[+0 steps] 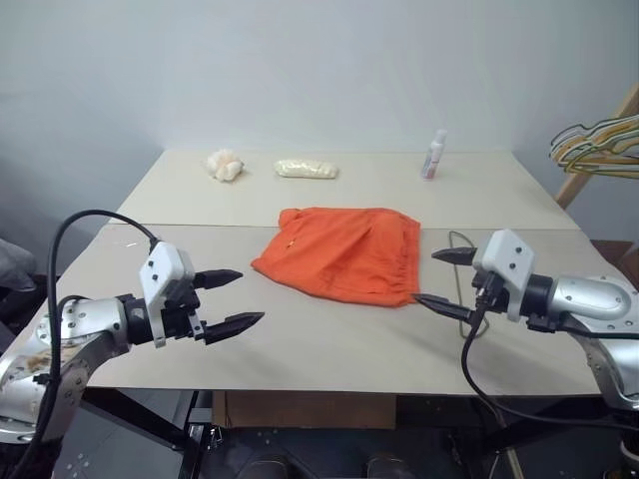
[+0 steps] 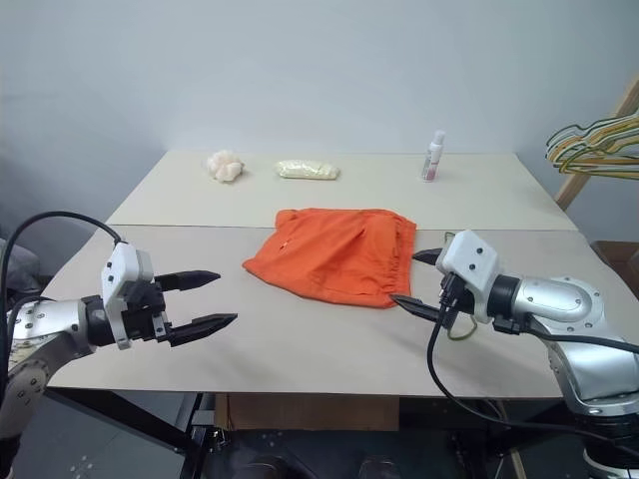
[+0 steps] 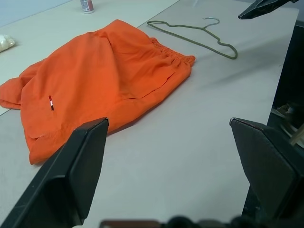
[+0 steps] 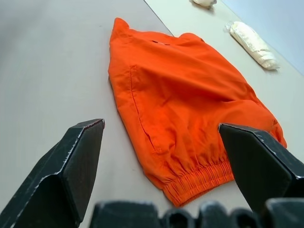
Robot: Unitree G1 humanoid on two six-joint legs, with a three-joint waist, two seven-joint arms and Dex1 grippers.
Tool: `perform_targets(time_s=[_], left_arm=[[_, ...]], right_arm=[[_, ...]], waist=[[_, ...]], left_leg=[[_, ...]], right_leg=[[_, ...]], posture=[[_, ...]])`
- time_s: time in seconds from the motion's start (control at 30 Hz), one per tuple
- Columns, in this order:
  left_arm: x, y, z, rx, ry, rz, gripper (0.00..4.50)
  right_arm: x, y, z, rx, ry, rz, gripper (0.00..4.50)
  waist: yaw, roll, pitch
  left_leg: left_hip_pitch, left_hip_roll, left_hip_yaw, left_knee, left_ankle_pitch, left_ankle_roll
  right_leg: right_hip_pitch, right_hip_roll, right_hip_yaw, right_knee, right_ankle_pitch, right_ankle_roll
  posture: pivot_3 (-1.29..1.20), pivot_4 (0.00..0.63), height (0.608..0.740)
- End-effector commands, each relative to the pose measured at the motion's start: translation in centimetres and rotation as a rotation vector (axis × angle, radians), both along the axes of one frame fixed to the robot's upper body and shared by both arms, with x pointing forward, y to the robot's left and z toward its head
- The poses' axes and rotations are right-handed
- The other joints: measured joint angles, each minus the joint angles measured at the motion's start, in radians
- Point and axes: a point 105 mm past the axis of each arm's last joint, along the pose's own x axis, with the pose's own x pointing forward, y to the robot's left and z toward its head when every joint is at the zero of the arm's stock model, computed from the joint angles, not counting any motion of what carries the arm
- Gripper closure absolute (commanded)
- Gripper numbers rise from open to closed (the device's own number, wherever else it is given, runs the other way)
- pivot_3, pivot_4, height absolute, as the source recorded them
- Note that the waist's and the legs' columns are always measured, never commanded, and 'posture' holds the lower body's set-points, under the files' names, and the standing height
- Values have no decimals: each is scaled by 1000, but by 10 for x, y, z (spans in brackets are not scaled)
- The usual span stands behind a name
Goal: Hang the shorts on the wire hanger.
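I will next close my left gripper on the near edge [image 1: 283, 283] of the orange shorts' leg, beside the small logo.
The orange shorts [image 1: 339, 251] lie flat in the middle of the table [image 1: 300, 349], their gathered waistband [image 4: 199, 183] turned toward my right side. The thin wire hanger [image 3: 194, 38] lies flat on the table just beyond the waistband, partly hidden behind my right gripper in the eye views. My left gripper [image 1: 250, 296] hovers open over the table's front left, short of the shorts, with nothing in it. My right gripper [image 1: 426, 277] stands open and empty beside the waistband. One of its fingertips [image 3: 261, 7] shows in the left wrist view.
At the table's back lie a white crumpled lump [image 1: 225, 165], a pale yellow packet [image 1: 307, 169] and a small bottle [image 1: 433, 155]. A bunch of yellow and green hangers [image 1: 599, 145] hangs off a wooden pole at the far right. A seam crosses the tabletop under the back part of the shorts.
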Motion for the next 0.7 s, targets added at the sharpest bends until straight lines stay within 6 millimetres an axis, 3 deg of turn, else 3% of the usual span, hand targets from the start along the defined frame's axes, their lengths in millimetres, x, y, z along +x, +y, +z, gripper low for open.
perform_targets(time_s=[0.03, 0.3, 0.4, 0.47, 0.57, 0.7], left_arm=[[1, -2, 12, -9, -52, -17, 108], [3, -3, 11, 7, -64, -23, 108], [4, -6, 13, -9, -77, -32, 108], [5, -9, 14, -17, -86, -36, 108], [3, -13, 13, -24, -82, -46, 108], [2, -13, 10, -15, -73, -59, 108]], right_arm=[[-2, 3, 11, -9, -57, 20, 12], [-5, 6, 7, -36, -77, 22, 12], [-2, 12, -2, -128, -104, 16, 12], [4, 14, -11, -233, -140, 11, 12], [10, 14, -39, -490, -190, 67, 12], [19, 15, -67, -647, -195, 102, 12]], waist=[[0, 0, 0], [1, 0, 0], [1, 0, 0], [0, 0, 0], [-3, 0, 0], [-10, 0, 1]], left_leg=[[0, 0, 0, 0, 0, 0], [0, 0, 0, 0, 0, 0], [0, 0, 0, 0, 0, 0], [0, 0, 0, 0, 0, 0], [0, 0, 1, 0, 0, 0], [0, 0, 1, 0, 0, 0]], right_leg=[[0, 0, 0, 0, 0, 0], [0, 0, 0, 0, 0, 0], [0, 0, 0, 0, 0, 0], [0, 0, 0, 0, 0, 0], [-1, 0, 0, 0, 0, 0], [-1, 1, 0, 0, 0, 0]], posture=[[-59, 0, 740], [-62, 0, 740], [-69, 0, 740], [-77, 0, 740], [-93, 0, 740], [-102, 0, 740]])
